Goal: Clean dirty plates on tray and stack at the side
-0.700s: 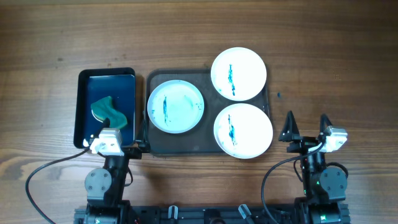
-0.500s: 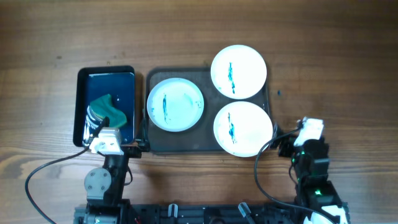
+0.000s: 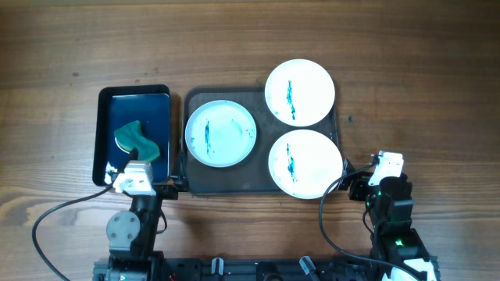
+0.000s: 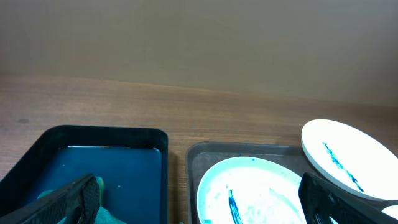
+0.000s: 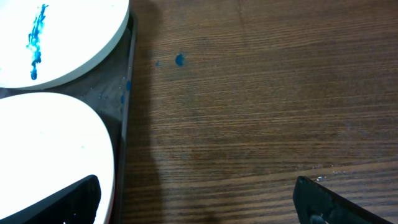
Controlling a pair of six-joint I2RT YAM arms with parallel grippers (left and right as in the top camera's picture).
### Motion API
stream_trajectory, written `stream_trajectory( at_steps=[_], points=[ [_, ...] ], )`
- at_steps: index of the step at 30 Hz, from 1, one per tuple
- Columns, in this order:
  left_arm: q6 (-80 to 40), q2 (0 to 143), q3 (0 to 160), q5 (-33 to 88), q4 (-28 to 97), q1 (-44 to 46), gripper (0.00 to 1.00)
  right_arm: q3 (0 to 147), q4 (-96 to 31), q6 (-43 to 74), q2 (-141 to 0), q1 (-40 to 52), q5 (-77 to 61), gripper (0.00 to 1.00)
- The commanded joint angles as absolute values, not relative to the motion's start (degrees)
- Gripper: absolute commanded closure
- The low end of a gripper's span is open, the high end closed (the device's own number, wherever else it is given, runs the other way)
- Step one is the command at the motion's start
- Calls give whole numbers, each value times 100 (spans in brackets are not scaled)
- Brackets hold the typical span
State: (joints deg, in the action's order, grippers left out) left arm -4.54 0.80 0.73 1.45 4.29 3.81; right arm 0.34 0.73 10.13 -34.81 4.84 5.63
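Note:
My right gripper needs to take the white plate beside the black bin next, closing on that plate's rim [image 3: 255,128] facing the other plates.
Three white plates with blue smears rest on the dark grey tray [image 3: 262,184]: one at its left [image 3: 220,133], one at the back right [image 3: 300,92], one at the front right [image 3: 305,163]. My left gripper [image 3: 141,175] is open and empty at the front edge of the black bin [image 3: 100,133], which holds blue water and a green sponge [image 3: 134,138]. In the left wrist view the open fingers [image 4: 199,208] frame the left plate [image 4: 255,193]. My right gripper [image 3: 367,175] is open and empty beside the tray's right edge; its fingers [image 5: 199,208] span the front right plate [image 5: 50,143] and bare wood.
Small blue drops [image 5: 180,60] mark the wooden table to the right of the tray. The back right plate overhangs the tray's corner [image 5: 62,37]. Cables run from both arm bases at the table's front edge.
My right gripper has come down beside the tray's right edge, close to the front right plate. The left arm sits where it was. The plates have not moved.

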Motion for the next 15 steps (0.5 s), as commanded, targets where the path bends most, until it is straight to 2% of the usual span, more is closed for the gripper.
stream_trajectory(
  at_steps=[1, 10, 15],
  points=[
    [-340, 43, 32, 191, 434, 412, 0, 30, 97, 910, -3457, 497, 604, 0],
    [-342, 43, 32, 191, 434, 412, 0, 30, 97, 910, -3457, 497, 604, 0],
    [-340, 43, 32, 191, 432, 412, 0, 30, 180, 451, -3457, 497, 1096, 0]
  ],
)
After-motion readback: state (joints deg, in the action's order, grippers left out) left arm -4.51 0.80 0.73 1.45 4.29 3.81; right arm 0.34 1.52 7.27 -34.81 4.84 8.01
